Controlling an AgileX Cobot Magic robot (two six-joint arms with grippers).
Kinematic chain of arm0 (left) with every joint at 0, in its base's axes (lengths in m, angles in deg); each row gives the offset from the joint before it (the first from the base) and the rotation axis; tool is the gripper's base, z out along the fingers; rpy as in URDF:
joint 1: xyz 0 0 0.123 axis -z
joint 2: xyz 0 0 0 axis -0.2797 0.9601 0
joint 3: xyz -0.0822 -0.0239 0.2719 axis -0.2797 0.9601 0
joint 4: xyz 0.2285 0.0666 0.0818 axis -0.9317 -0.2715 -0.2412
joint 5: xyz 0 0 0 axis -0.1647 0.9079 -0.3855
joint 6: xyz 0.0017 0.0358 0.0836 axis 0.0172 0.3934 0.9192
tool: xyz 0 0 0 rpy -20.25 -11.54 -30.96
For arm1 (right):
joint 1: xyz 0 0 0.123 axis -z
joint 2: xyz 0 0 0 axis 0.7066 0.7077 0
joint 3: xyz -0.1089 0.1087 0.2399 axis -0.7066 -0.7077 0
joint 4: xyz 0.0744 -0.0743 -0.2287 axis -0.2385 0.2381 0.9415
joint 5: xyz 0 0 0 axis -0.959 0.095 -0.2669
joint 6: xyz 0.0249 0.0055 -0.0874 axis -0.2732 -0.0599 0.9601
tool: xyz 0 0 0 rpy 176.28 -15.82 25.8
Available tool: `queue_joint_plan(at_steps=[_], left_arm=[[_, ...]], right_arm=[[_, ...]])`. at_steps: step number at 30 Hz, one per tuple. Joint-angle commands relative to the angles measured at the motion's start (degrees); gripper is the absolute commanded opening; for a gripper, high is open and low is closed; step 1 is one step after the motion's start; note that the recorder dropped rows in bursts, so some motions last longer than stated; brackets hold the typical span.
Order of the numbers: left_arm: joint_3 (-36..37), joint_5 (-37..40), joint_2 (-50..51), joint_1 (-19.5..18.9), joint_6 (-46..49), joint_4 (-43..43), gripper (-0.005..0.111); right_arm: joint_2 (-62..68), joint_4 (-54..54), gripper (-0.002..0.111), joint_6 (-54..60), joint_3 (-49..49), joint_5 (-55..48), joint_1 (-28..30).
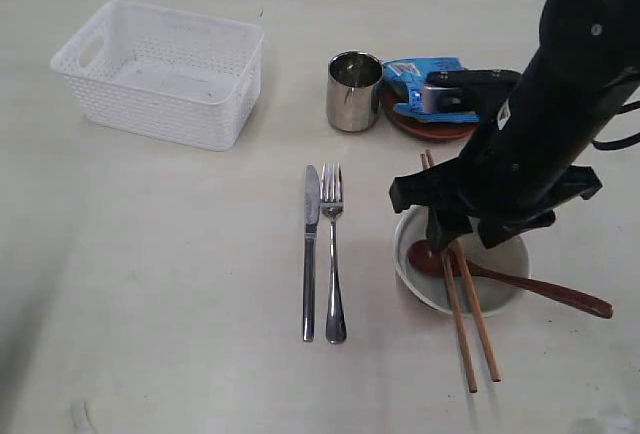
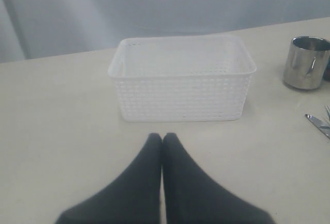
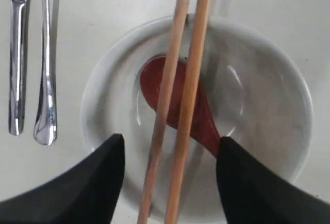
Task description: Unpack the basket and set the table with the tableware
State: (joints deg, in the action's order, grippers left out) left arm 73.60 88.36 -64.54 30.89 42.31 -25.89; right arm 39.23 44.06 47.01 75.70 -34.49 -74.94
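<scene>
I need to close my right gripper around both sticks [image 3: 169, 146] and squeeze them side by side before backing away, because the chopsticks lie spread apart across the bowl.
The white basket [image 1: 150, 104] stands at the table's [image 1: 150, 284] far left and looks empty. A steel knife [image 1: 311, 254] and fork [image 1: 333, 254] lie side by side mid-table. To their right sits the pale bowl [image 1: 505, 259] with the reddish-brown spoon [image 1: 560, 296] in it and the chopsticks [image 1: 470, 324] laid across it. My right gripper [image 3: 170, 152] hovers open over the bowl [image 3: 263, 95], its fingers [image 3: 98, 177] either side of the chopsticks [image 3: 192, 79] without touching them, above the spoon [image 3: 203, 121]. My left gripper [image 2: 162, 139] is shut and empty, facing the basket [image 2: 180, 90].
A steel cup [image 1: 354, 90] stands behind the cutlery. Beside it a blue snack packet [image 1: 425, 89] lies on the small brown plate [image 1: 430, 129]. The right arm hides part of the bowl and plate. The left wrist view also shows the cup [image 2: 306, 62] and knife tip [image 2: 317, 122].
</scene>
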Motion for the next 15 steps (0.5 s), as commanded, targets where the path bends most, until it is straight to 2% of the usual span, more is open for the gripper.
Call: queue_joint_plan(at_steps=[1,5,15], left_arm=[[0.10,0.05,-0.20,0.36,0.00,-0.04,0.000],[0.10,0.05,-0.20,0.36,0.00,-0.04,0.000],[0.10,0.05,-0.20,0.36,0.00,-0.04,0.000]], right_arm=[[1.06,3.65,0.052,-3.15,-0.05,1.70,-2.95],[4.05,3.88,0.052,-3.68,-0.05,2.05,-5.47],[4.31,7.54,0.052,-7.53,-0.05,2.20,-5.47]])
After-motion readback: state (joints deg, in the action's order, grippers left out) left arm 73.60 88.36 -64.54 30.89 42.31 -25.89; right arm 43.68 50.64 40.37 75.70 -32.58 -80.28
